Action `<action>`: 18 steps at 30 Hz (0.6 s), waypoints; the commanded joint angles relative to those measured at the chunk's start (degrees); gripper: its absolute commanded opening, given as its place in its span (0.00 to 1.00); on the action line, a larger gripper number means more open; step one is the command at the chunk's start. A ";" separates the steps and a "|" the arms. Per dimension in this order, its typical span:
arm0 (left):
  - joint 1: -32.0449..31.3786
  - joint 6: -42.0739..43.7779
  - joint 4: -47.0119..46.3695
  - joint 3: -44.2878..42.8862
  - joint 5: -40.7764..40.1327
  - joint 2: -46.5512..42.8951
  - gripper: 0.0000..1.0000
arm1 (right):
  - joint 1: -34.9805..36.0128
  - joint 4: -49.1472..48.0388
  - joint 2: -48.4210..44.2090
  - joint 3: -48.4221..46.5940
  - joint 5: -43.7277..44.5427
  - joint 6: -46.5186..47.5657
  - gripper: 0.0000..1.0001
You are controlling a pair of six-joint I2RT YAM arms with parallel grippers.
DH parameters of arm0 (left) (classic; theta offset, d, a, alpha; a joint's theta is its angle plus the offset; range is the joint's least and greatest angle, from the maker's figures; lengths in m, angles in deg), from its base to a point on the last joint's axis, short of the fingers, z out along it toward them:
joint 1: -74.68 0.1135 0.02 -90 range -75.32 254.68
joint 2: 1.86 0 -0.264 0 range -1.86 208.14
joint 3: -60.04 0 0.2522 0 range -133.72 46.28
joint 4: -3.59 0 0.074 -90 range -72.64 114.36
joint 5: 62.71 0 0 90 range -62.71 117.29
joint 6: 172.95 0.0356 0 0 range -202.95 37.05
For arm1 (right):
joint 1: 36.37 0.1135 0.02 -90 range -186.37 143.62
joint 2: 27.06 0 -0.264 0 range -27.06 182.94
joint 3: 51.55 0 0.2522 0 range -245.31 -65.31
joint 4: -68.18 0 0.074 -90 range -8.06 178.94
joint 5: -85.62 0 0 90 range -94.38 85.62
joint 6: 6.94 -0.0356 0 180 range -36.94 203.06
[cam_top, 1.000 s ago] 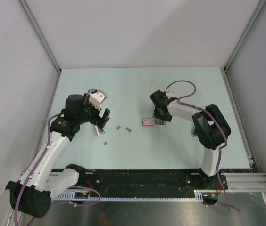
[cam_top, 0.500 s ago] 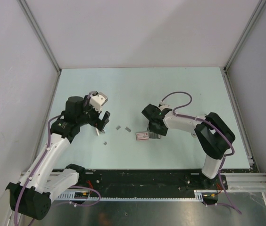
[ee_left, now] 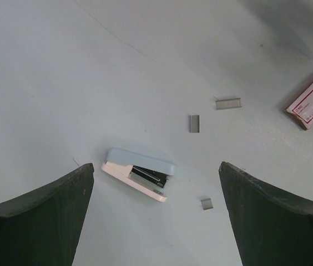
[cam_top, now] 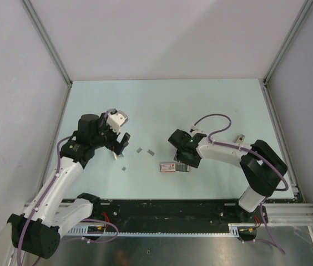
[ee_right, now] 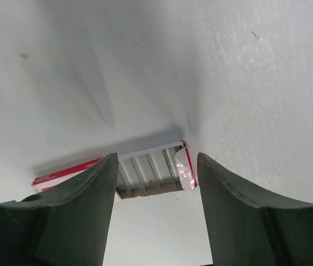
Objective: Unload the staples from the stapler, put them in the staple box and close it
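A loose staple strip lies closest to the red and white staple box. Next, my left gripper closes on the long sides of the loose staple strip [cam_top: 150, 152] [ee_left: 228, 103].
The small stapler [ee_left: 140, 173], light blue on top with a white base, lies on its side on the table, its magazine showing dark. In the top view it [cam_top: 114, 155] sits just below my left gripper [cam_top: 121, 143]. My left gripper [ee_left: 155, 221] hangs above it, open and empty, one finger on each side of it in the wrist view. Three short staple strips [ee_left: 194, 123] lie loose to its right. My right gripper [ee_right: 155, 166] is open, low over the red and white staple box [ee_right: 148, 172], whose grey tray is slid out.
The staple box [cam_top: 168, 167] lies in the middle of the table toward the near edge, and also shows in the left wrist view [ee_left: 312, 102]. Staple strips lie at the centre [cam_top: 150, 151] and nearer [cam_top: 124, 168]. Walls close the table on three sides.
My right arm has swung toward the near edge and the staple box has moved with it, down and slightly left. My left arm has barely moved.
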 commanded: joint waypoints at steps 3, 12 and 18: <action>0.51 1.62 -0.71 0.48 2.82 0.82 0.99 | -2.10 1.13 -6.05 0.00 3.52 -0.24 0.64; -3.51 5.06 -0.75 0.65 2.39 3.04 0.97 | -6.68 -5.27 -6.65 2.70 3.87 5.23 0.62; -13.94 11.96 -0.74 0.14 -2.10 10.01 0.96 | -8.27 -10.55 -5.33 4.12 0.62 8.71 0.54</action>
